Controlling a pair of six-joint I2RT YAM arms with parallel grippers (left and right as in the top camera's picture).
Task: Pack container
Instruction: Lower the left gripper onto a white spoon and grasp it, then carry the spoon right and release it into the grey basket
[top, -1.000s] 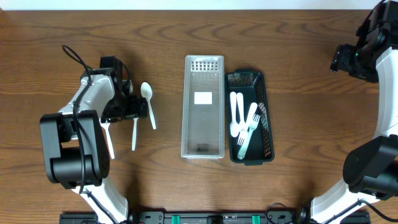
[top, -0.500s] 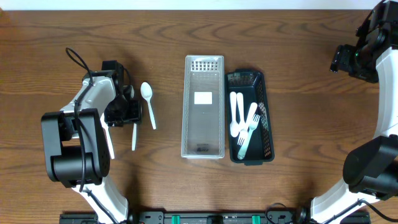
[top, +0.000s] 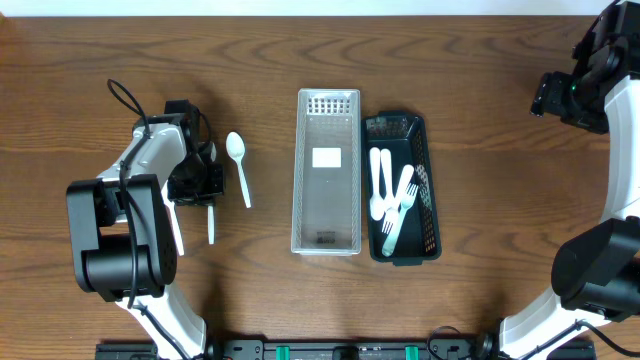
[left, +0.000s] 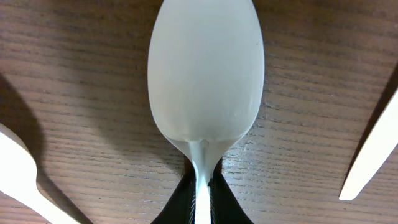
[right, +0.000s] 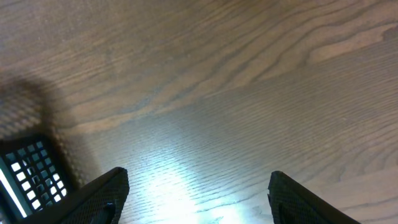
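Note:
Next, I let go of the white plastic spoon, whose bowl now lies flat on the wood, with my left gripper inside the grey rectangular container (top: 321, 184), by the white label.
My left gripper (left: 202, 200) is shut on the neck of a white plastic spoon (left: 205, 81), whose bowl lies flat on the wood just ahead of the jaws. Overhead, the left gripper (top: 203, 176) sits left of centre, with the spoon's handle (top: 211, 225) trailing out below it. A grey rectangular container (top: 301, 170) stands in the middle of the table. Beside it on the right, a black mesh basket (top: 431, 190) holds white forks and spoons (top: 388, 195). My right gripper (right: 196, 180) hangs open over bare wood at the far right (top: 552, 95).
A second white spoon (top: 238, 168) lies just right of the left gripper, its handle showing in the left wrist view (left: 373, 155). Another white utensil (top: 175, 225) lies to the left (left: 18, 171). A corner of the black basket (right: 28, 174) shows in the right wrist view.
The left gripper's jaws have gone from wide open to shut on the spoon. The spoon's handle has shifted slightly. The right arm has not moved.

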